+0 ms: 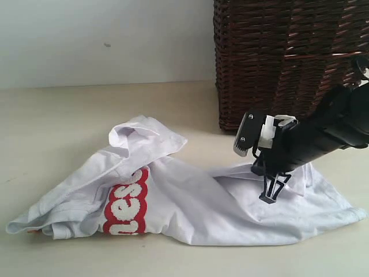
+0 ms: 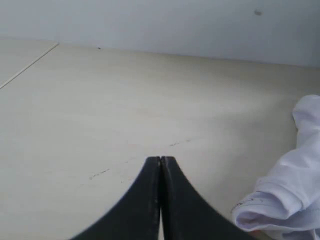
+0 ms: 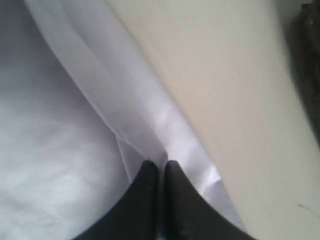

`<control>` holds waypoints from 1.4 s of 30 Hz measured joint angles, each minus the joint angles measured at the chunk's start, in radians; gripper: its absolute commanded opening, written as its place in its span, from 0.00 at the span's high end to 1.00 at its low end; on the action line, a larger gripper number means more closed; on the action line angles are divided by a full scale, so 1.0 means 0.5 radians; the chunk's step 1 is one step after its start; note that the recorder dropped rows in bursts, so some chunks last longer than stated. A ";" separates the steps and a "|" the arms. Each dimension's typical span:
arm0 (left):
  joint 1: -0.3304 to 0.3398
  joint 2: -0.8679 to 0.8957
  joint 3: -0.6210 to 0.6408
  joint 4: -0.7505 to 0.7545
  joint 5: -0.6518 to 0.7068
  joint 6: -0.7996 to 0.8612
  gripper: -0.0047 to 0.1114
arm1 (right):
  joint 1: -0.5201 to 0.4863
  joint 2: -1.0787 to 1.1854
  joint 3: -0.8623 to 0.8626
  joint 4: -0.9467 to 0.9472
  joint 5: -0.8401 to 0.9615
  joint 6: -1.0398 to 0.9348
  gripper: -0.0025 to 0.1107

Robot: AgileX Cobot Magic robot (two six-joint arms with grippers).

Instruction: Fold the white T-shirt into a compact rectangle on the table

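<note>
My right gripper will release the white T-shirt's fold at the front foot of the dark brown wicker basket (image 1: pixel 258 133).
The white T-shirt (image 1: pixel 190 208) lies crumpled and partly bunched on the table (image 1: pixel 57 115), its red-outlined lettering (image 1: pixel 128 202) facing the front. My right gripper (image 1: pixel 270 198) points down onto the shirt's right part. In the right wrist view it (image 3: pixel 161 164) is shut, with a raised fold of the white T-shirt (image 3: pixel 145 120) running in between its tips. My left gripper (image 2: pixel 160 159) is shut with nothing in it, above bare table (image 2: pixel 125 100). A bunched edge of the white T-shirt (image 2: pixel 285 195) lies off to its side. The left arm does not show in the exterior view.
A dark brown wicker basket (image 1: pixel 277 57) stands at the back right, just behind the right arm, and its edge shows as a dark shape (image 3: pixel 307 65) in the right wrist view. A pale wall (image 1: pixel 104 34) runs behind the table.
</note>
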 measured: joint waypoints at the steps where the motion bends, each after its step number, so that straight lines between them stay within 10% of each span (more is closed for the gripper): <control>1: 0.000 0.000 0.000 0.000 0.000 0.000 0.96 | 0.000 -0.014 0.000 0.000 -0.005 0.000 0.98; 8: 0.000 0.000 0.000 0.000 0.000 0.000 0.96 | 0.000 -0.097 0.000 0.000 0.104 -0.006 0.98; 23: 0.000 0.000 0.000 0.000 0.000 0.000 0.96 | 0.000 -0.482 0.000 -0.052 1.868 -0.355 0.98; 33: 0.000 0.000 0.000 0.000 0.000 0.000 0.96 | 0.000 -1.008 0.003 0.353 0.920 -0.141 0.98; 42: 0.000 0.000 0.000 0.000 0.000 0.000 0.96 | 0.000 -0.688 0.003 -0.379 0.464 0.745 0.87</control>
